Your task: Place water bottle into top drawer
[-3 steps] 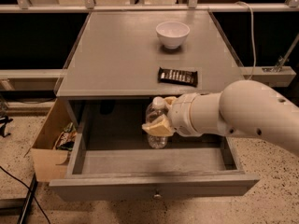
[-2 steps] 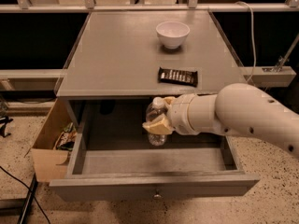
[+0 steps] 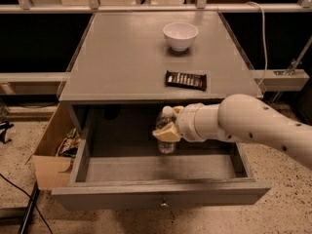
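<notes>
The robot's gripper needs to release the water bottle upright on the middle of the top drawer's bottom (image 3: 165, 165), straight behind the knob.
The top drawer (image 3: 161, 195) of the grey cabinet is pulled fully open, its knob at the front centre. The water bottle (image 3: 165, 128) is held upright above the drawer floor, near the middle, white cap up. My gripper (image 3: 168, 126) reaches in from the right on a white arm and is shut on the bottle's upper body, one cream fingertip (image 3: 167, 133) across its front.
On the cabinet top (image 3: 122, 57) sit a white bowl (image 3: 180, 35) at the back and a dark snack bar (image 3: 185, 80) near the front edge. An open brown cardboard box (image 3: 51, 152) with packets stands on the floor left of the drawer.
The arm has shifted very slightly; the bottle stays upright in the drawer, still held.
</notes>
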Motion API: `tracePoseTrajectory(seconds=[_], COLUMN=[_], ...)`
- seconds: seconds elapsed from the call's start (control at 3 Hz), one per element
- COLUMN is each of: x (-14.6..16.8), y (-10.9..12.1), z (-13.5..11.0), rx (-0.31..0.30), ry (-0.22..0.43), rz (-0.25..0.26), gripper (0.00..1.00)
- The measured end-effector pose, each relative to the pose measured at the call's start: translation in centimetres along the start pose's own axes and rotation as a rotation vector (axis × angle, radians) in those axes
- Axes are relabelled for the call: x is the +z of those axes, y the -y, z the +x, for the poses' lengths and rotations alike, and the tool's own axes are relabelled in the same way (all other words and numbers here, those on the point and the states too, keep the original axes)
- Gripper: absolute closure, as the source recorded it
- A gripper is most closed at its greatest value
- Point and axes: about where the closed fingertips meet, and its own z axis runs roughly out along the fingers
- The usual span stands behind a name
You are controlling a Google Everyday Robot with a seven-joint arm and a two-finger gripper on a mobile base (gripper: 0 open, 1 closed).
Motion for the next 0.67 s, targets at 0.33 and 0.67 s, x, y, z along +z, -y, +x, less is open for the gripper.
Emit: tracePoseTrajectory(seconds=[0.33,0.67], x=[-0.23,-0.40], y=[-1.51,-2.01], z=[2.08,2.52], rx=[0.012,0.012], ry=[-0.036,-0.041], rz=[-0.013,-0.015], gripper=[1.00,1.00])
